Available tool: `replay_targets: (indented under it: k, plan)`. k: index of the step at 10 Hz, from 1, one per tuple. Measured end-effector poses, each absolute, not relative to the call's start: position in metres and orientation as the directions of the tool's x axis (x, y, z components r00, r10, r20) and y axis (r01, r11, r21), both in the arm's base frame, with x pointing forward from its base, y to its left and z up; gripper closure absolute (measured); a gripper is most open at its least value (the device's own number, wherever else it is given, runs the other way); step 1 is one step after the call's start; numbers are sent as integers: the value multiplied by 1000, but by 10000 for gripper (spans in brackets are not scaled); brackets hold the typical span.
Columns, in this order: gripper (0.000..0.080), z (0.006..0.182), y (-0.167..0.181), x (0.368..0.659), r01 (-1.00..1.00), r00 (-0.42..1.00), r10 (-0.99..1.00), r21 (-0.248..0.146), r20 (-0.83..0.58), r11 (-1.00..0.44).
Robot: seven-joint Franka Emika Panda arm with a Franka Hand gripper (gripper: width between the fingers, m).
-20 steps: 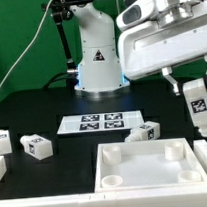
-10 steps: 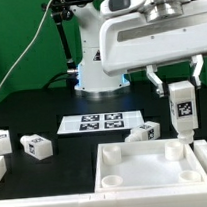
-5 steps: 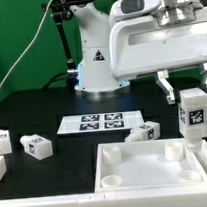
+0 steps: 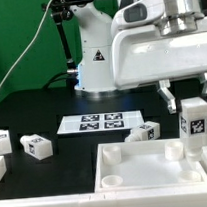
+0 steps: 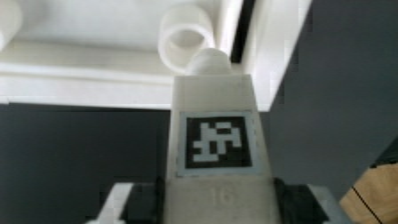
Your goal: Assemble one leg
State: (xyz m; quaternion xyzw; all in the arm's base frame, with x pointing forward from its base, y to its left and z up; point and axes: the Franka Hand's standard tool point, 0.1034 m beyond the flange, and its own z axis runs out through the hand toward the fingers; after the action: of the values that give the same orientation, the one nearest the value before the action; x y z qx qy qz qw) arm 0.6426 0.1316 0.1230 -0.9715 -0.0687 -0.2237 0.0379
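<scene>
Next, I release the leg standing upright in the large white panel's front corner socket (image 4: 190,176) (image 5: 185,41), the socket that is nearest to the leg, with my gripper. The leg is now held above the panel.
My gripper (image 4: 193,103) is shut on a white square-section leg (image 4: 195,120) with a black-and-white tag on its face. It holds the leg upright just above the near right corner of the large white panel (image 4: 146,164). In the wrist view the leg (image 5: 217,130) points with its rounded tip toward a round corner socket (image 5: 185,42) of the panel, and my fingers (image 5: 134,200) press on both sides of its base. Three more legs lie on the table: one (image 4: 142,133) by the panel's far edge, two (image 4: 36,146) (image 4: 2,138) at the exterior view's left.
The marker board (image 4: 100,122) lies on the black table between the robot base (image 4: 97,67) and the panel. Another white part (image 4: 0,171) lies at the left edge of the exterior view. A green backdrop stands behind.
My gripper with the leg has shifted sideways over the panel's near right corner and come down, but the leg's lower end still hovers above the panel.
</scene>
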Motion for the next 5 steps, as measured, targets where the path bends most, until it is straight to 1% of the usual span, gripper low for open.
replay_targets:
  k: [3,5]
  plan:
    - [517,109,128,640,146,896,115,-41,429,-988]
    - [517,106,128,641,146,894,115,-40,432,-988]
